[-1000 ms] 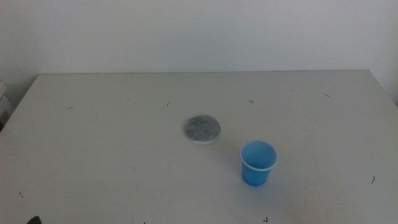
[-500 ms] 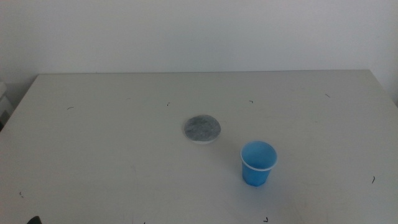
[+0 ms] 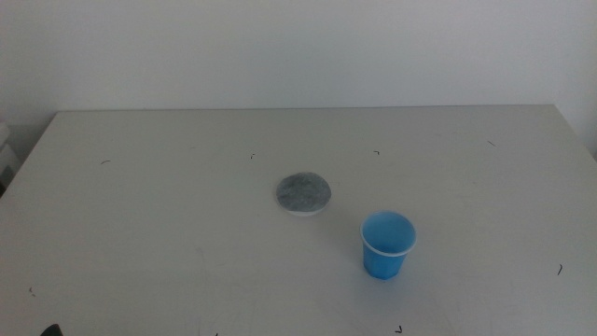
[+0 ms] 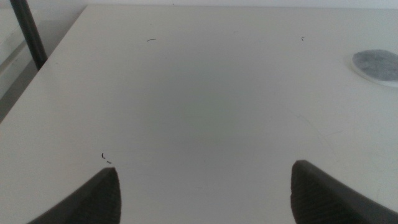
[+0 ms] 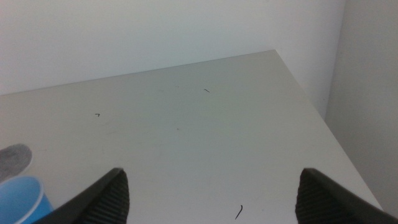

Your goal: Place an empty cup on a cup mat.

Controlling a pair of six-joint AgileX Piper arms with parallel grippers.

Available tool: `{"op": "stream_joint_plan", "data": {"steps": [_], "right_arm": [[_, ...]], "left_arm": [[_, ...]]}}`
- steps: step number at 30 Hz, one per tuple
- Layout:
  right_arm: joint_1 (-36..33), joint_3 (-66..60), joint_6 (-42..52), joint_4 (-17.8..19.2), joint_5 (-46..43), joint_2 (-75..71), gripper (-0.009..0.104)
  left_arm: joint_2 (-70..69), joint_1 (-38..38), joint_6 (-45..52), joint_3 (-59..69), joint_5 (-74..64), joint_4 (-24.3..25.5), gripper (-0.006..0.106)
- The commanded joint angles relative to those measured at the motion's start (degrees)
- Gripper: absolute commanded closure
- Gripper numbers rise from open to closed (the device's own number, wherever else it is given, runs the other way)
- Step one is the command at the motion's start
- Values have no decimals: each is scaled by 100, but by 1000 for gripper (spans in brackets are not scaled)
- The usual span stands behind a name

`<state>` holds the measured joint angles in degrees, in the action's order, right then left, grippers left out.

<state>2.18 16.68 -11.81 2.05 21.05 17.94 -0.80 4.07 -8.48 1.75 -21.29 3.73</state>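
Note:
The robot's right gripper needs to close on the bright blue cup by its rim [image 3: 414, 240] [image 5: 41, 195] on the side farthest from the grey cup mat, with one finger inside.
The bright blue cup [image 3: 387, 245] stands upright and empty on the white table, right of centre and towards the front. The grey cup mat [image 3: 304, 193] lies flat a short way behind and to the left of it, apart from the cup. In the right wrist view the cup [image 5: 22, 199] and the mat [image 5: 13, 158] sit at the picture's edge. My right gripper [image 5: 212, 173] is open, well away from the cup and holding nothing. My left gripper [image 4: 205, 169] is open over bare table, with the mat [image 4: 376, 65] far off.
The white table [image 3: 140, 215] carries small dark specks. Its right edge [image 5: 311, 106] drops off beside a wall. A dark post [image 4: 28, 34] stands past the left edge. A dark tip [image 3: 48, 330] pokes in at the middle view's bottom left.

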Motion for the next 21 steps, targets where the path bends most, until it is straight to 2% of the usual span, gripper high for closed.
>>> {"op": "stream_joint_plan", "data": {"steps": [1, 5, 10, 16, 21], "right_arm": [[38, 717, -178, 192, 6, 467, 10], [38, 1674, -173, 534, 733, 1090, 10], [-118, 2913, -213, 590, 1909, 2051, 10], [-1186, 4198, -416, 662, 2710, 3216, 10], [-2001, 5203, -879, 979, 3241, 4355, 10]], "left_arm": [[-74, -6, -61, -34, 378, 2, -5], [-74, -6, -61, -34, 378, 2, -5], [-74, -6, -61, -34, 378, 2, -5], [-74, -6, -61, -34, 378, 2, -5], [-74, -6, -61, -34, 378, 2, -5]]}}
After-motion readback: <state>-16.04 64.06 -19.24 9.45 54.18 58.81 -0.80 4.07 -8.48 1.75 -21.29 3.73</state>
